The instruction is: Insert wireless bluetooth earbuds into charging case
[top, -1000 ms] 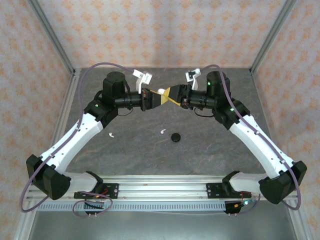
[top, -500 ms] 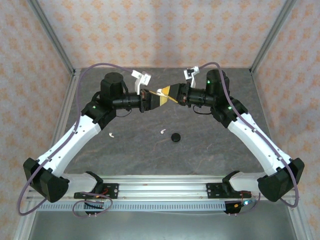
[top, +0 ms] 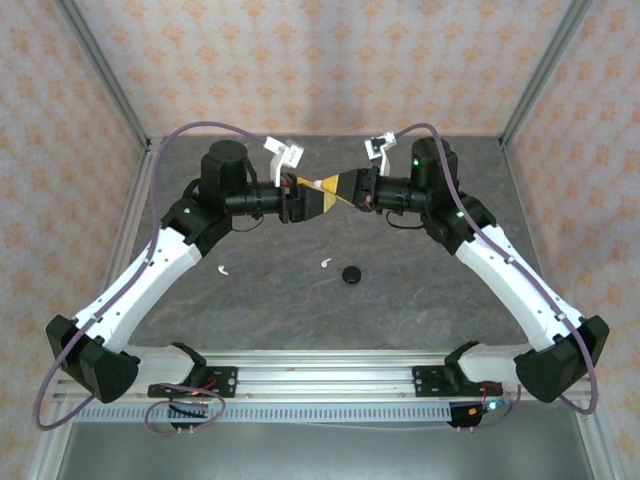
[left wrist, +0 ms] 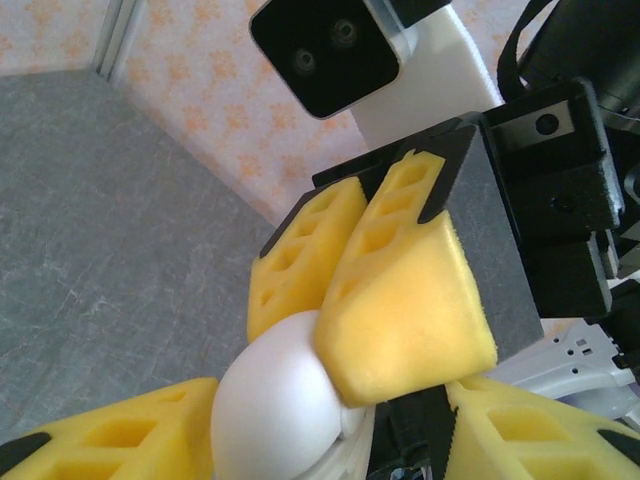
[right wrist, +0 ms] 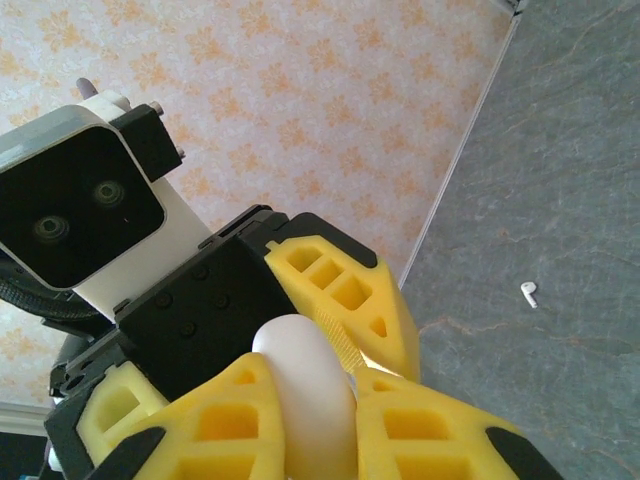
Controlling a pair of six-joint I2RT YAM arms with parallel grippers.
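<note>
I have my left gripper's fingers up beside the charging case's lid, so next I back that gripper off and grip the lower body (left wrist: 345,462), leaving the lid free to swing.
A white rounded charging case (top: 319,184) hangs in mid-air above the back of the table, where the two grippers meet tip to tip. My right gripper (right wrist: 312,405) is shut on the case (right wrist: 305,375), one yellow finger on each side. My left gripper (left wrist: 325,430) is open around the case (left wrist: 270,400); its left finger lies against the shell and its right finger stands apart. Two white earbuds with short stems lie on the grey table, one (top: 222,268) under the left forearm and one (top: 326,262) at the centre. One white earbud (right wrist: 528,293) shows in the right wrist view.
A small black round object (top: 351,274) lies just right of the centre earbud. Patterned walls and metal frame posts (top: 130,110) enclose the table on three sides. The arm bases sit on the rail (top: 320,375) at the near edge.
The right gripper has closed onto the white case while the left gripper's jaws have spread apart around it. Both wrists stayed at the same meeting point.
</note>
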